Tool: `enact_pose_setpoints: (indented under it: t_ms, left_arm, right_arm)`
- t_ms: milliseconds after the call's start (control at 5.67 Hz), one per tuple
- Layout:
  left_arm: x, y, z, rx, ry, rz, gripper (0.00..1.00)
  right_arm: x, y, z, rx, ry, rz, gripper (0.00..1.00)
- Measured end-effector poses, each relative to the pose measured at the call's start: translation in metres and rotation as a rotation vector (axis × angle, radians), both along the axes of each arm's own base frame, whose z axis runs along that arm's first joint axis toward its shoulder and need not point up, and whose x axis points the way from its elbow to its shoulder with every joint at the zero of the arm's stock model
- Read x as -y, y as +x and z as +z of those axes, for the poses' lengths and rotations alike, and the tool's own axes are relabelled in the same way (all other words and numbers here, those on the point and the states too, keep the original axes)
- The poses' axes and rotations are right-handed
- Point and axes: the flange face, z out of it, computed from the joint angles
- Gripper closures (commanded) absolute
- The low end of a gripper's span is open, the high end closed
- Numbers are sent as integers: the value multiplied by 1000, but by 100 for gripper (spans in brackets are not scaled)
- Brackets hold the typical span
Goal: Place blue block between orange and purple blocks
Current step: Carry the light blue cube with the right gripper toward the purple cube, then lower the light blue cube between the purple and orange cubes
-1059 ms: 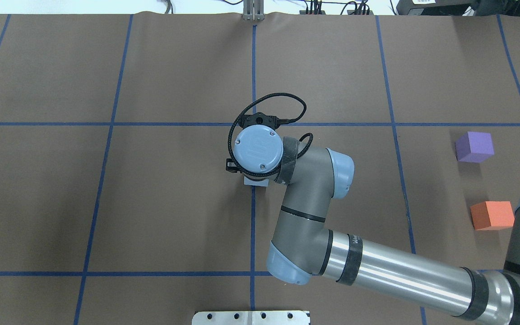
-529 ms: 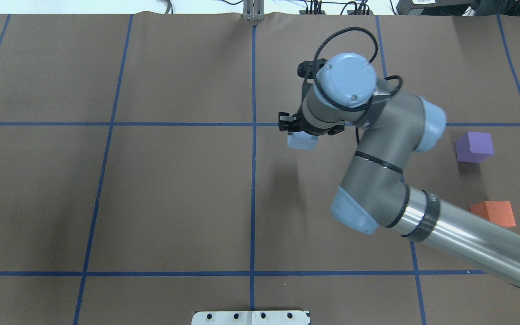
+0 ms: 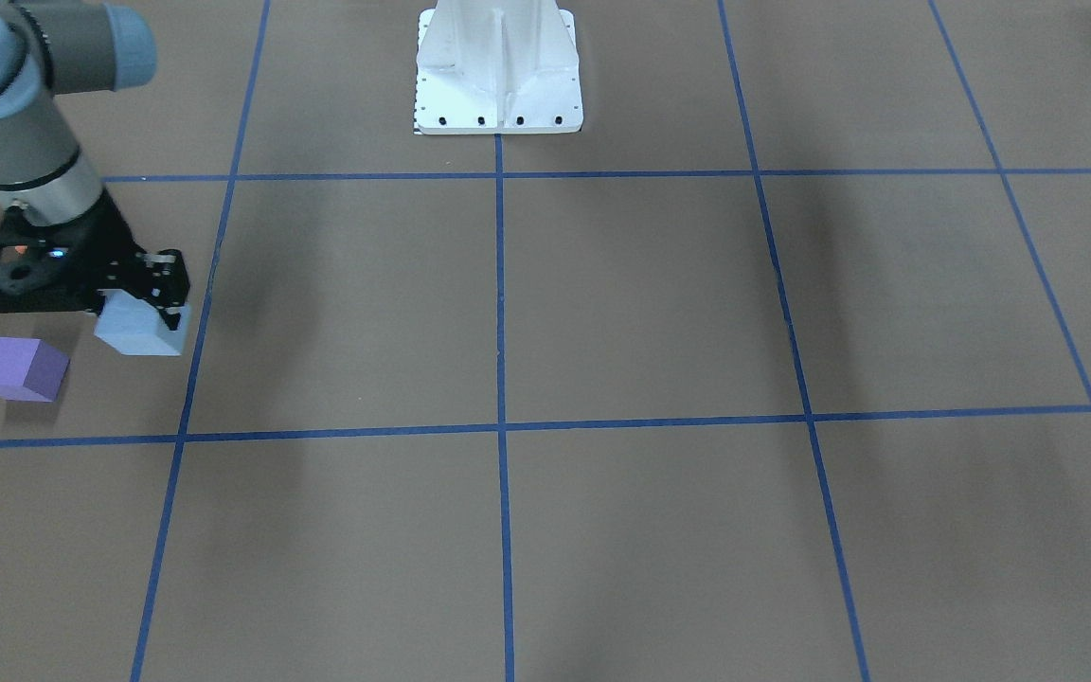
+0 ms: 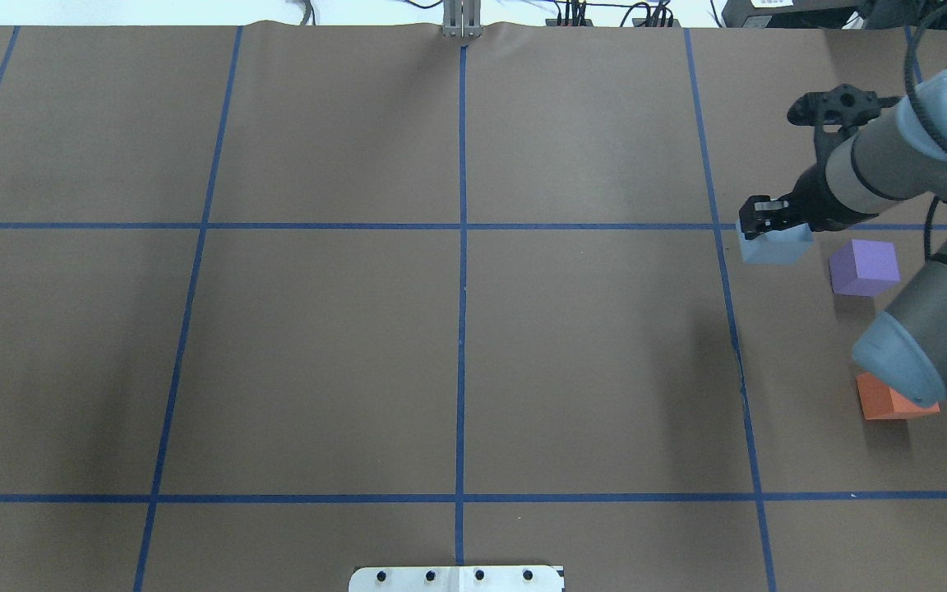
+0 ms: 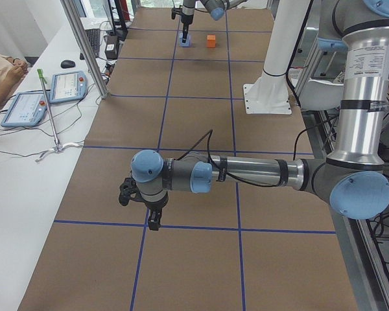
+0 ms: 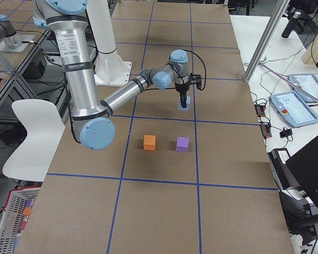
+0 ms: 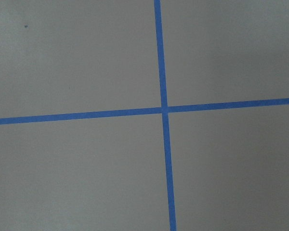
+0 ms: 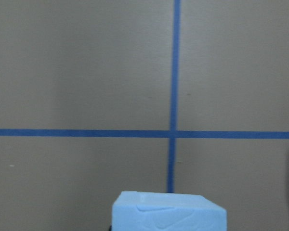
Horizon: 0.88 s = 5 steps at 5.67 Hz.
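Observation:
Next, my right gripper lets go of the blue block on the table [image 3: 49, 301] just behind the purple block, beside the orange block.
My right gripper [image 4: 772, 227] is shut on the light blue block [image 4: 776, 247], holding it just left of the purple block [image 4: 864, 267] in the overhead view and apart from it. The front view shows the same: gripper [image 3: 150, 301], blue block [image 3: 138, 332], purple block [image 3: 20, 369]. The orange block [image 4: 884, 403] sits nearer the robot, partly hidden by my right arm's elbow. In the right side view the orange block [image 6: 149, 142] and purple block [image 6: 182, 144] stand side by side with a gap. The blue block fills the bottom of the right wrist view [image 8: 168, 211]. My left gripper [image 5: 153, 219] hangs over the table far away; I cannot tell its state.
The brown table cover carries a blue tape grid [image 4: 462, 226]. The white robot base plate [image 3: 498, 76] stands at the robot's edge. Tablets and cables [image 6: 297, 100] lie on a side bench beyond the table's far edge.
My right arm has swung from the table's centre to the right with the blue block in its grip, ending beside the purple block. The purple and orange blocks have not moved.

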Motion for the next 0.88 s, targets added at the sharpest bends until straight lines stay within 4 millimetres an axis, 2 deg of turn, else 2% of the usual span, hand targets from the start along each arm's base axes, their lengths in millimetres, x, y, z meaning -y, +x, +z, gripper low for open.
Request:
enact_pose_setpoints:
  t_ms: [176,353,529,706,882]
  left_arm:
    - [-1,0,1,0,0,1,0]
    - [-1,1,0,0,2,2,0]
    - [-1,1,0,0,4,3,0]
    - [-1,1,-1,0,5,4,0]
    - [-1,1,-2,-1,8,4,0]
  right_arm:
    - [-25,42,52,16,0,2,100]
    - [-50,69,91,20,-5,8,100]
    - [-60,77,119,21,-12,13,100]
    - [-62,78,139,28,-25,29,100]
    - [-62,75,149,38,-42,46,100]
